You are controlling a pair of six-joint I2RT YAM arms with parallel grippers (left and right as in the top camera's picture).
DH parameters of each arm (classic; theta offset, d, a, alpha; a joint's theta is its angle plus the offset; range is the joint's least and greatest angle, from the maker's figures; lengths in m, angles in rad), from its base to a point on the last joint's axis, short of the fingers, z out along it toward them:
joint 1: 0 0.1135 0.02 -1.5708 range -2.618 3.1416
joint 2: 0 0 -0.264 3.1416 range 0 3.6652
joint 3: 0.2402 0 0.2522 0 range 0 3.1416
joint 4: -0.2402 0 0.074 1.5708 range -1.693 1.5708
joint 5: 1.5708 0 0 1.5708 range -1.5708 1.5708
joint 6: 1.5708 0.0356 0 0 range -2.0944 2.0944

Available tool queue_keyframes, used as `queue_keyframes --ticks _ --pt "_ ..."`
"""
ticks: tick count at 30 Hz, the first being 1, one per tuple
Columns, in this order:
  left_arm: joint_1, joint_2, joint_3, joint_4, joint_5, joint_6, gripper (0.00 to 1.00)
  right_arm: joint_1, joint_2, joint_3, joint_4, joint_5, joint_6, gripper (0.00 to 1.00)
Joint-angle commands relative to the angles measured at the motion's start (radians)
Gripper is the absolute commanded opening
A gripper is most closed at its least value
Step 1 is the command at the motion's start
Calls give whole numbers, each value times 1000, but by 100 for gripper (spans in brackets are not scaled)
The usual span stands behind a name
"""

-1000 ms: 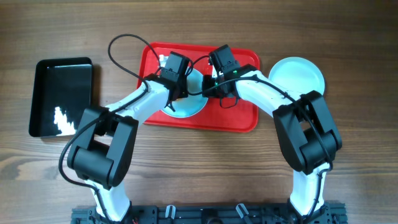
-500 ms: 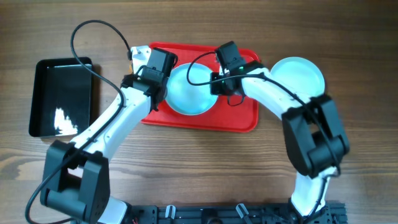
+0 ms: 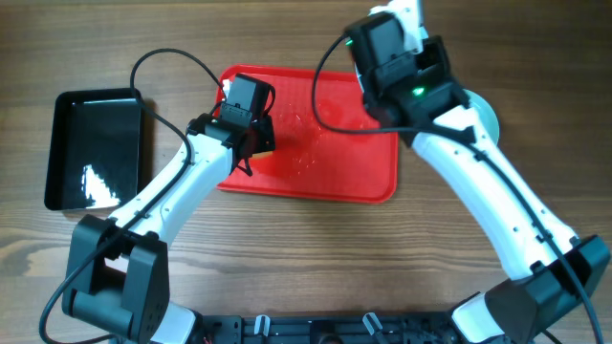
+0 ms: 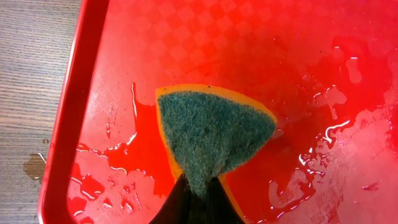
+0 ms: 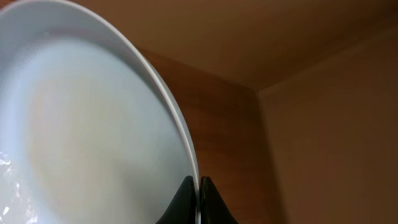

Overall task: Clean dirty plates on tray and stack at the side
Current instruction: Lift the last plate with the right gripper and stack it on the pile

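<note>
The pale plate, now held raised and tilted, will be let go by my right gripper on top of the other plate [image 3: 456,127] next to the red tray.
The red tray [image 3: 354,143] lies wet with no plate on it; it also fills the left wrist view [image 4: 261,43]. My left gripper [image 3: 251,139] is shut on a green-faced sponge with a yellow edge [image 4: 211,134], held just over the tray's left part; its fingertips [image 4: 199,190] pinch the sponge's narrow end. My right gripper [image 5: 199,185] is shut on the rim of one pale plate [image 5: 81,124] and holds it raised and tilted. In the overhead view the right gripper [image 3: 406,29] is high over the tray's far right corner. Another plate [image 3: 487,113] lies on the table right of the tray, mostly hidden by the right arm.
A black rectangular tray [image 3: 96,148] sits at the far left of the table. Water pools on the red tray [image 4: 323,143]. Bare wood tabletop [image 3: 316,258] lies in front of the tray and shows left of the tray's rim [image 4: 31,93].
The right gripper has lifted the plate off the tray, up and toward the far right. The left gripper with the sponge has stayed over the tray's left part.
</note>
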Motion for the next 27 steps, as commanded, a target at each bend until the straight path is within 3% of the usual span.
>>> queue_keyframes --ticks 1,14,17,20,21,24,27 --pt "1 -5 -6 6 9 -7 4 72 -13 17 42 241 -115 4" --pt "1 -5 -6 3 9 -10 4 138 -13 16 108 312 -138 4" --pt "1 -5 -6 2 9 -10 4 101 -13 16 24 112 92 4" --pt "1 -5 -6 2 9 -10 4 -32 -13 16 -115 -204 352 4" --pt "1 -5 -6 3 9 -10 4 -134 -13 14 -154 -399 412 4" --pt "1 -5 -6 3 9 -10 4 -527 -12 -71 -169 -791 433 4" --pt "1 -5 -6 4 9 -10 4 -742 -7 -248 -71 -878 425 4"
